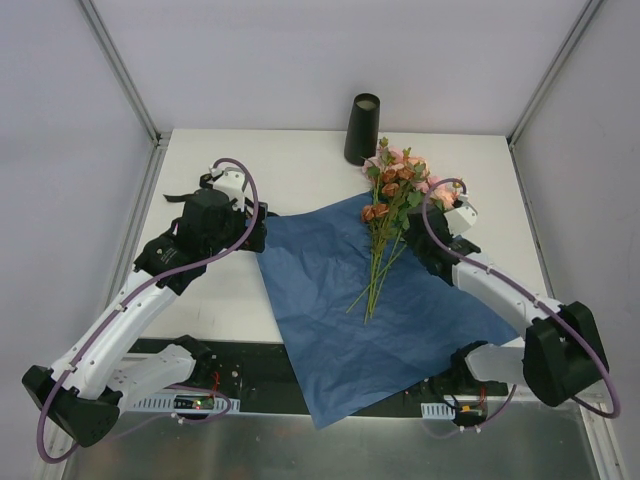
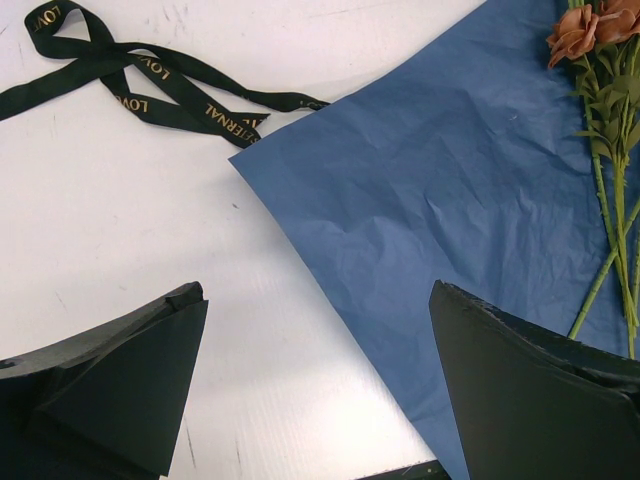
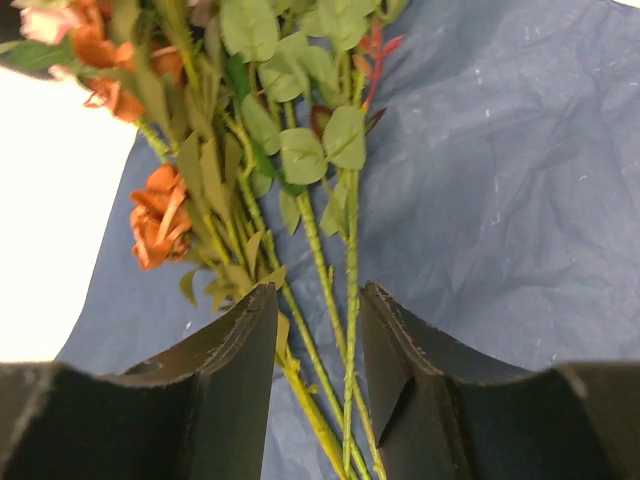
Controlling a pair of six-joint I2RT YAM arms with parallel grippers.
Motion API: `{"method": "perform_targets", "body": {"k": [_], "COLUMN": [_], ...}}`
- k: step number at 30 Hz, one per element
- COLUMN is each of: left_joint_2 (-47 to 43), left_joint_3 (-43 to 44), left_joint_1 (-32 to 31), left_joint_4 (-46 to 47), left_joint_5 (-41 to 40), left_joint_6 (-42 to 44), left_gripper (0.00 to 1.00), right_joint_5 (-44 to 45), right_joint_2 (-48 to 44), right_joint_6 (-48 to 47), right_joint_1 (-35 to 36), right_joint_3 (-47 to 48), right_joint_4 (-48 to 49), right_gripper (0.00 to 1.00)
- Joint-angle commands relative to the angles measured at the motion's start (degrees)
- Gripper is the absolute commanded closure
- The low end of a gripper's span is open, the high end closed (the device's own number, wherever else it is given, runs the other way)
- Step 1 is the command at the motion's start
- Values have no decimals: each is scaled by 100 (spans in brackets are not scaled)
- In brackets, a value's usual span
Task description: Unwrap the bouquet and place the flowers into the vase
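Note:
The robot's right gripper needs to close on the stems (image 1: 402, 245) (image 3: 352, 196) of the pink flowers, just under the leaves and red sprig, away from the orange flowers.
The bouquet is undone: the blue paper (image 1: 330, 300) lies spread flat and the flowers (image 1: 392, 190) rest on its right part, heads toward the black vase (image 1: 361, 128) standing upright at the back. My right gripper (image 3: 320, 290) hangs low over the green stems (image 3: 350, 300); its fingers stand apart on either side of them without pressing, so it is open. My left gripper (image 2: 318, 292) is wide open and holds nothing, above the paper's left edge (image 2: 330, 280). In the top view it (image 1: 256, 228) sits at the sheet's left corner.
A black ribbon (image 2: 150, 80) with gold lettering lies loose on the white table just beyond the paper's left corner. Enclosure walls and posts ring the table. The paper's near corner hangs over the front edge (image 1: 330, 415).

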Motion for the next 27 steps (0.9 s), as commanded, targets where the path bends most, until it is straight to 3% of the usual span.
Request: {"method": "perform_targets", "body": {"k": [1, 8, 27], "left_joint_2": [-56, 14, 49], "left_joint_3": [-45, -27, -18], "left_joint_1": [31, 31, 31], "left_joint_4": [152, 152, 152], "left_joint_5": [-62, 35, 43], "left_joint_6": [71, 62, 71], "left_gripper": [1, 1, 1], "right_joint_5": [-685, -1249, -1276], "right_joint_2": [378, 1090, 2066], "right_joint_6": [556, 1031, 1269], "right_joint_1": [-452, -866, -980], "right_joint_3": [-81, -186, -275], "right_joint_4": [720, 1161, 1829], "right_gripper": [54, 50, 58]}}
